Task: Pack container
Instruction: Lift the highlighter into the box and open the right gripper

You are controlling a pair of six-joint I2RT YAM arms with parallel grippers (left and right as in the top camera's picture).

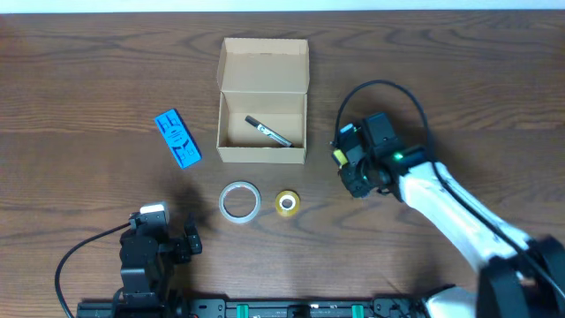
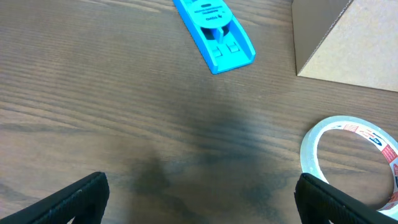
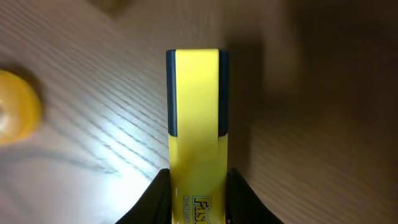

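Next, I let go of the yellow highlighter with my right gripper in the tan cardboard container (image 1: 265, 134), along the front side of the black pen.
The tan cardboard container (image 1: 262, 124) stands open at the table's middle back, flap lid up, with a black pen (image 1: 267, 132) inside; its corner shows in the left wrist view (image 2: 348, 37). My right gripper (image 1: 346, 163) is shut on a yellow highlighter (image 3: 194, 118) with a dark blue end, held above the table to the right of the container. My left gripper (image 2: 199, 202) is open and empty near the front left edge. A blue stapler-like item (image 1: 177, 139) (image 2: 214, 31) lies left of the container.
A clear tape roll (image 1: 239, 200) (image 2: 351, 155) and a small yellow tape roll (image 1: 287, 202) (image 3: 15, 115) lie in front of the container. A black cable (image 1: 388, 88) loops behind the right arm.
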